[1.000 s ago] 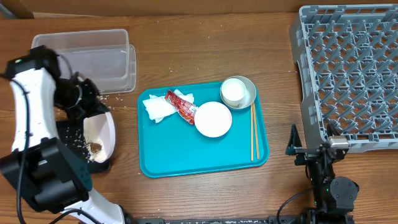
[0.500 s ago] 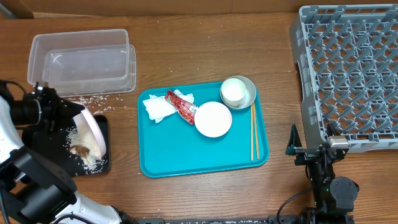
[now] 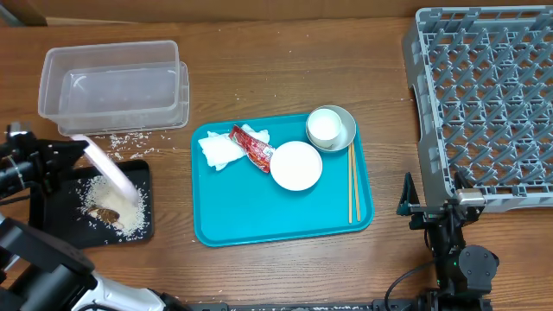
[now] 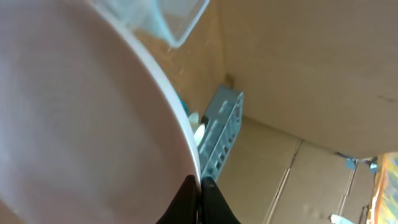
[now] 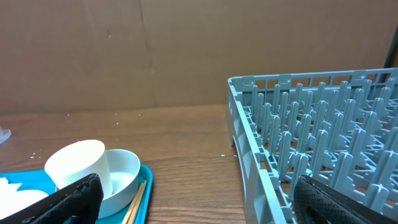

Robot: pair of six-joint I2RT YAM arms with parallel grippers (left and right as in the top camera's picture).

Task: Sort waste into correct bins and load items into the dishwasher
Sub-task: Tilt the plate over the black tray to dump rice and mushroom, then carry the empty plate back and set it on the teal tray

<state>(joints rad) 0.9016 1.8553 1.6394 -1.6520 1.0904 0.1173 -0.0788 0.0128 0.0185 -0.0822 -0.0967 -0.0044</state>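
Observation:
Next, my left gripper sets the large white plate down on the teal tray's bare area (image 3: 234, 205) in front of the napkins.
My left gripper (image 3: 62, 157) is shut on the rim of the large white plate (image 3: 108, 168), held steeply tilted over the black tray (image 3: 143, 177). Rice and brown scraps (image 3: 114, 207) lie on that tray. In the left wrist view the plate (image 4: 81, 124) fills the left side, with the jaws (image 4: 200, 186) pinched on its edge. The teal tray (image 3: 259, 220) holds napkins (image 3: 220, 151), a red wrapper (image 3: 252, 147), a small plate (image 3: 296, 165), a cup (image 3: 324, 127) in a bowl (image 3: 348, 130), and chopsticks (image 3: 353, 181). My right gripper (image 3: 430, 206) is open and empty beside the grey rack (image 3: 484, 95).
The clear tub (image 3: 117, 86) stands at the back left, with loose rice grains (image 3: 130, 138) on the table in front of it. The right wrist view shows the cup (image 5: 78, 165), bowl (image 5: 124, 171), chopsticks (image 5: 134, 205) and the rack's edge (image 5: 249, 143).
My left arm has swung out to the left and tipped the plate steeper. The rice and scraps have slid off it onto the black tray. The right arm has not moved.

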